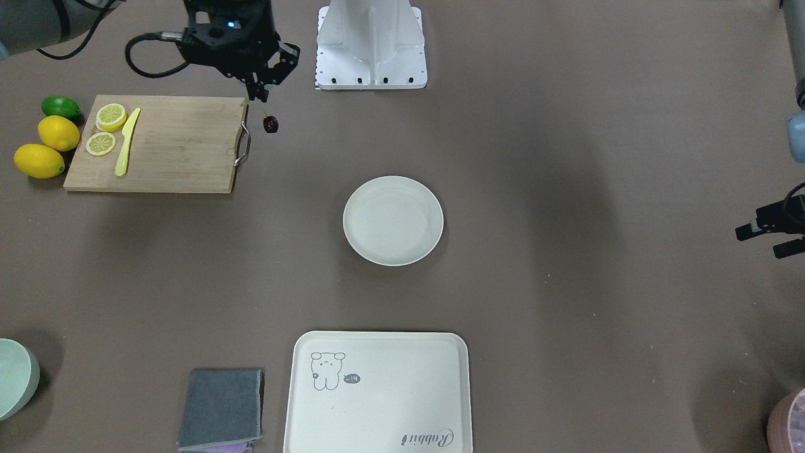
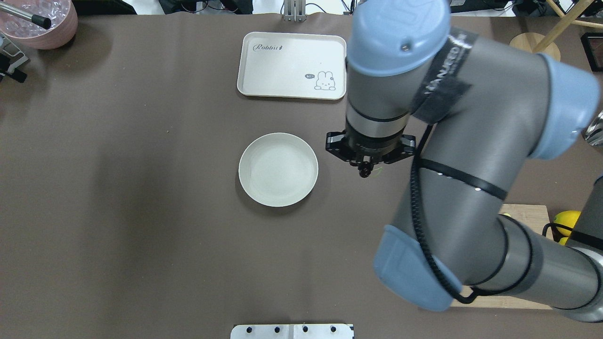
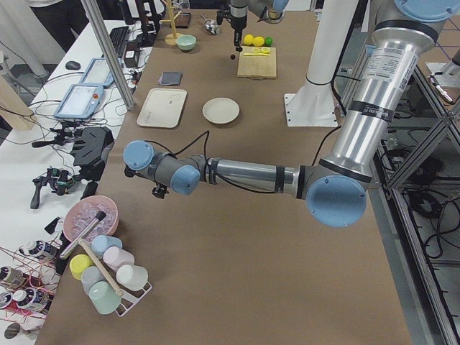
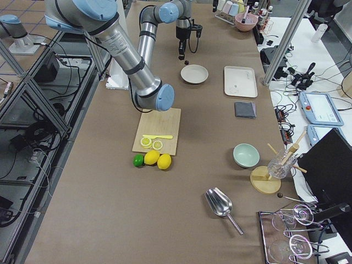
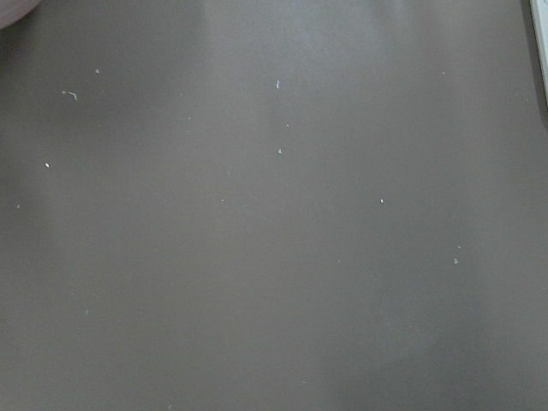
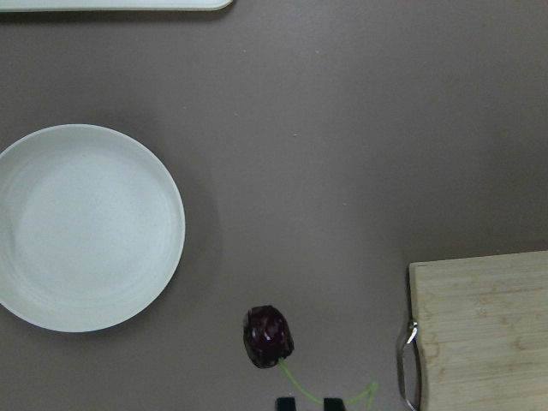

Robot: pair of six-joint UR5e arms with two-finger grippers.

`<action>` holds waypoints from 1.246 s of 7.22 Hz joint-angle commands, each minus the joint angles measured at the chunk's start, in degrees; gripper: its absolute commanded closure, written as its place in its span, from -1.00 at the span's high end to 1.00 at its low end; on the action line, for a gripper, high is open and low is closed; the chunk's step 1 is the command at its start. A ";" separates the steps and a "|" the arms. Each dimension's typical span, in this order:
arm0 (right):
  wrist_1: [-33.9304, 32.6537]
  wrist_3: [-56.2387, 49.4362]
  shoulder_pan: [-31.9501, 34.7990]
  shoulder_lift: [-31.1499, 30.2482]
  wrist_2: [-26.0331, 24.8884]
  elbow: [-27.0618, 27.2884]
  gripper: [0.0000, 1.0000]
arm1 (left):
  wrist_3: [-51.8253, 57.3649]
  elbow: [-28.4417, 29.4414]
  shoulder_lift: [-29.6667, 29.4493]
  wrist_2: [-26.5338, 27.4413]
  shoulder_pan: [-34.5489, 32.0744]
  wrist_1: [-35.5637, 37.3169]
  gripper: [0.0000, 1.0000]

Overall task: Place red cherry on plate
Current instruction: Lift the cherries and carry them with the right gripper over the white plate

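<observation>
Next, my right gripper needs to carry the red cherry over the round cream plate [image 1: 390,216] [image 6: 91,238], so that it can let it go close to the middle of the plate.
The red cherry [image 1: 270,124] hangs in the air by its thin green stem, which my right gripper [image 1: 258,94] is shut on. It dangles just off the handle end of the cutting board. In the right wrist view the cherry [image 6: 268,336] shows dark maroon over bare table, right of the plate [image 6: 86,227]. The round cream plate [image 1: 393,220] sits at the table's middle with nothing on it. From overhead the right gripper [image 2: 365,172] is right of the plate [image 2: 278,169], and the cherry shows at its fingertips. My left gripper [image 1: 764,242] is open at the table's far end, away from both.
A wooden cutting board [image 1: 182,145] carries lemon slices and a yellow knife; two lemons [image 1: 56,132] and a lime lie beside it. A cream tray [image 1: 377,340], a grey cloth [image 1: 220,409] and a mint bowl [image 1: 12,377] are along the operators' side.
</observation>
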 commanded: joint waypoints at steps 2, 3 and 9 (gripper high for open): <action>12.88 4.57 -4.60 5.54 -2.93 -16.84 -1.00 | -0.08 -0.02 0.01 0.17 -0.23 0.17 0.96; 14.49 4.58 -4.52 10.70 -2.94 -26.05 -1.00 | -0.08 -0.02 -0.08 0.17 -0.32 0.44 0.96; 30.14 4.93 -4.52 11.81 -5.22 -40.73 -1.00 | -0.34 0.07 -0.08 0.17 -0.40 1.23 0.96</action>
